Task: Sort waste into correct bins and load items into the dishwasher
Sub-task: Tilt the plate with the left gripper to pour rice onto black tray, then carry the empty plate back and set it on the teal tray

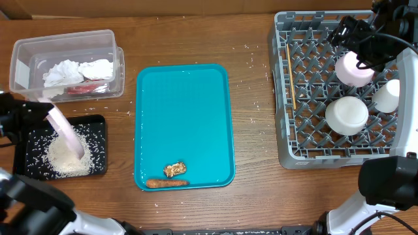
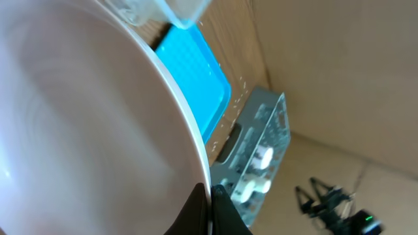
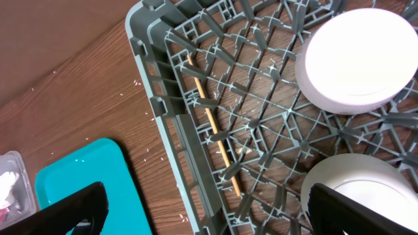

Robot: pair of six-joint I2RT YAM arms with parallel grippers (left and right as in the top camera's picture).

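Observation:
The pale pink plate will leave my left gripper in the bare middle of the teal tray [image 1: 183, 113], behind the brown lump.
My left gripper [image 1: 42, 113] is shut on the rim of the large pale pink plate [image 1: 66, 132]. It holds the plate tilted on edge over the black tray [image 1: 98, 124], where a heap of white rice [image 1: 65, 158] lies. In the left wrist view the plate [image 2: 85, 124] fills the left half of the frame, with the fingers [image 2: 210, 210] pinched on its edge. My right gripper [image 1: 346, 34] hangs open and empty above the grey dish rack [image 1: 285, 98]; its fingers [image 3: 209, 209] are spread wide. The rack holds a wooden stick [image 3: 212, 127], a small plate [image 1: 353, 68], a bowl [image 1: 346, 115] and a cup [image 1: 387, 96].
The clear tub [image 1: 65, 40] at the back left holds white tissues [image 1: 78, 70] and a red wrapper [image 1: 81, 88]. The teal tray [image 1: 183, 117] in the middle carries a carrot [image 1: 166, 183] and a brown lump [image 1: 174, 169]. Rice grains are scattered on the table.

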